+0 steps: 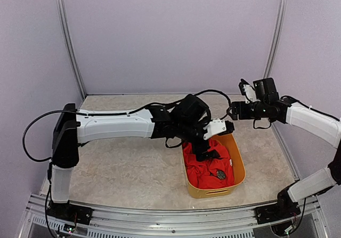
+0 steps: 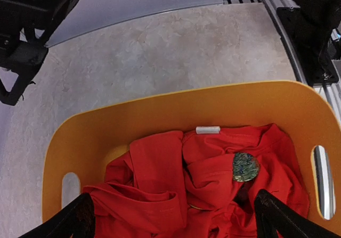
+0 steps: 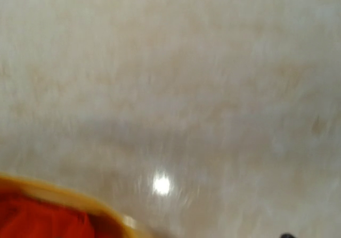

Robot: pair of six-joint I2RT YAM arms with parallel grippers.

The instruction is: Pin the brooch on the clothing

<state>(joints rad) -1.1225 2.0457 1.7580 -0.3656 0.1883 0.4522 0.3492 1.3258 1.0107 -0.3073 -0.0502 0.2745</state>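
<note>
I will close my left gripper on the red T-shirt's raised fold [image 1: 202,157] [image 2: 164,207], which is in the middle of the yellow basket, away from the round brooch.
The red T-shirt [image 1: 205,171] lies crumpled inside the yellow basket [image 1: 238,163]. A round green-blue brooch [image 1: 220,174] rests on the shirt's folds at the near right. My left gripper [image 1: 209,154] hovers just above the shirt, open and empty. In the left wrist view its black fingertips [image 2: 80,219] stand wide apart at the lower corners, either side of the shirt [image 2: 160,185], with the brooch [image 2: 245,166] and basket wall [image 2: 160,115] ahead. My right gripper [image 1: 234,112] hangs above the basket's far right corner. Its blurred wrist view shows only table, basket rim [image 3: 64,198] and shirt [image 3: 37,216].
The basket stands on the beige mottled tabletop [image 1: 128,163], right of centre. An aluminium rail [image 1: 160,214] runs along the near edge, with black arm mounts [image 2: 314,35] on it. Pale walls and frame posts [image 1: 69,41] enclose the back and sides. A black cable [image 1: 32,137] loops by the left arm.
</note>
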